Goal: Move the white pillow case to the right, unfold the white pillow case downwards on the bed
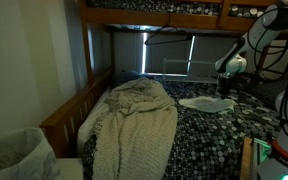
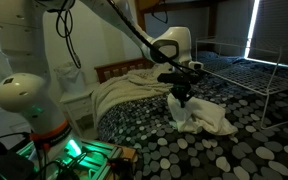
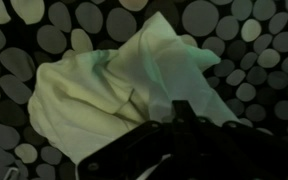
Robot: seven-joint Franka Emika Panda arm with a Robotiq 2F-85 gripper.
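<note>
The robot's gripper will release the white pillow case spread over the dotted dark cover [image 1: 204, 118] next to the cream knitted blanket.
The white pillow case [image 2: 206, 116] lies crumpled on the dotted dark cover of the bed [image 2: 239, 160]. One part of it is pulled up into a peak at my gripper [image 2: 180, 97]. In the wrist view the gripper [image 3: 182, 106] shows its fingers pressed together, with the pillow case [image 3: 89, 95] bunched around their tip. In an exterior view the gripper [image 1: 224, 88] stands over the right end of the pillow case [image 1: 204, 102], far out on the bed [image 1: 219, 130].
A big cream knitted blanket [image 1: 134, 120] is heaped on the bed beside the pillow case and lies inside the wooden frame [image 1: 69, 115]. The upper bunk [image 1: 164, 12] runs overhead. A white wire rack [image 2: 269, 80] stands behind.
</note>
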